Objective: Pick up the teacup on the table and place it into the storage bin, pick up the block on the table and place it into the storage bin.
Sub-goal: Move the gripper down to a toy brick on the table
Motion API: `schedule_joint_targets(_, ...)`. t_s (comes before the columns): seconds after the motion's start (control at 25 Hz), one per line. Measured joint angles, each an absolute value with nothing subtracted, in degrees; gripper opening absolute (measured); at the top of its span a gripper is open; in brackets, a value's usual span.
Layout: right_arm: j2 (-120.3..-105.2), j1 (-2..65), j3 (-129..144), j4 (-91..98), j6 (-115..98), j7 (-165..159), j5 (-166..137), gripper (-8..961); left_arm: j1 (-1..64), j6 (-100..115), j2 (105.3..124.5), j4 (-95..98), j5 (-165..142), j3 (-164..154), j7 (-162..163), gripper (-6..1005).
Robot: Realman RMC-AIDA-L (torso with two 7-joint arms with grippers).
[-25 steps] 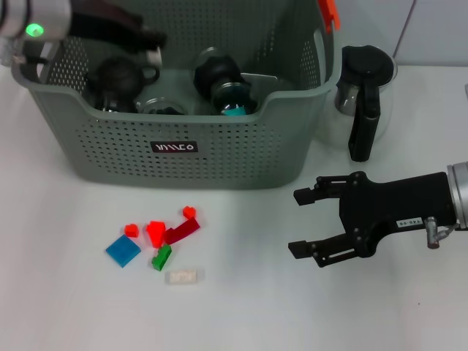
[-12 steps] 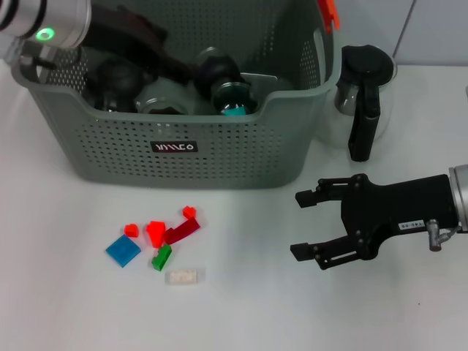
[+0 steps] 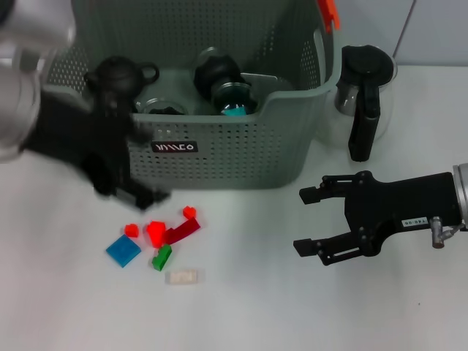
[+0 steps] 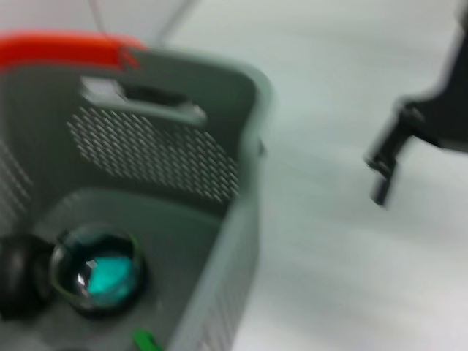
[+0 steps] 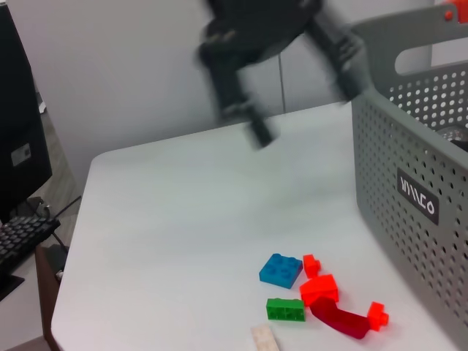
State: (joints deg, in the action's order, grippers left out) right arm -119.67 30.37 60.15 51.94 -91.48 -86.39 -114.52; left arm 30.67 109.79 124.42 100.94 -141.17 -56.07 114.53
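Next, I lower my left gripper to the white block [image 3: 183,277], in front of the green block, and close it on that block.
The grey perforated storage bin [image 3: 219,157] stands at the back of the table. It holds a black teapot [image 3: 117,74], a dark round item [image 3: 216,69] and a glass cup with a teal block in it, which the left wrist view also shows [image 4: 99,272]. Several small blocks lie in front of the bin: blue [image 3: 123,250], red [image 3: 156,232], dark red [image 3: 181,232], green [image 3: 161,257], white [image 3: 183,276]. My left gripper [image 3: 135,196] is blurred, high in front of the bin, well above the blocks, with its fingers [image 5: 252,121] spread. My right gripper [image 3: 307,221] is open and empty to the right.
A glass jug with a black handle [image 3: 362,95] stands right of the bin. An orange handle clip [image 3: 330,13] sits on the bin's right rim. A keyboard [image 5: 22,238] lies beyond the table's left edge in the right wrist view.
My left arm has swung out of the bin, over its front wall, and toward the blocks. My right gripper has barely moved.
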Motion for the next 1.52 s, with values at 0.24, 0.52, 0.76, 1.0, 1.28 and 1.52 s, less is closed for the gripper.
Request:
schedule_joint_targets(0.24, -119.69, 30.4, 60.11, 51.94, -91.43, -86.39, -114.51, 915, 24.73, 104.82, 124.79, 99.04, -141.66, -65.25, 115.58, 884)
schedule_joint_targets(0.52, -119.7, 30.47, 60.11, 51.94, -91.4, -86.4, -114.52, 914, 25.62, 97.56, 124.81, 90.04, -145.07, -69.37, 115.25, 882)
schedule_joint_targets(0.76, -119.65, 30.33, 60.12, 51.88, -91.3, -86.4, -114.52, 913, 26.11, 96.74, 124.8, 87.71, -149.34, -71.41, 115.86, 880)
schedule_joint_targets(1.0, -119.57, 30.58, 60.27, 51.64, -91.21, -86.4, -114.52, 913, 26.44, 95.13, 124.81, 82.9, -149.78, -75.59, 115.29, 878)
schedule_joint_targets(1.28, -119.8, 30.9, 60.18, 51.52, -91.11, -86.4, -115.69, 915, 28.81, 90.16, 124.56, 76.77, -152.1, -78.8, 113.48, 875)
schedule_joint_targets(1.52, -119.89, 30.95, 60.19, 51.59, -91.05, -86.81, -115.91, 914, 30.33, 88.24, 124.37, 73.33, -154.95, -80.12, 113.21, 873)
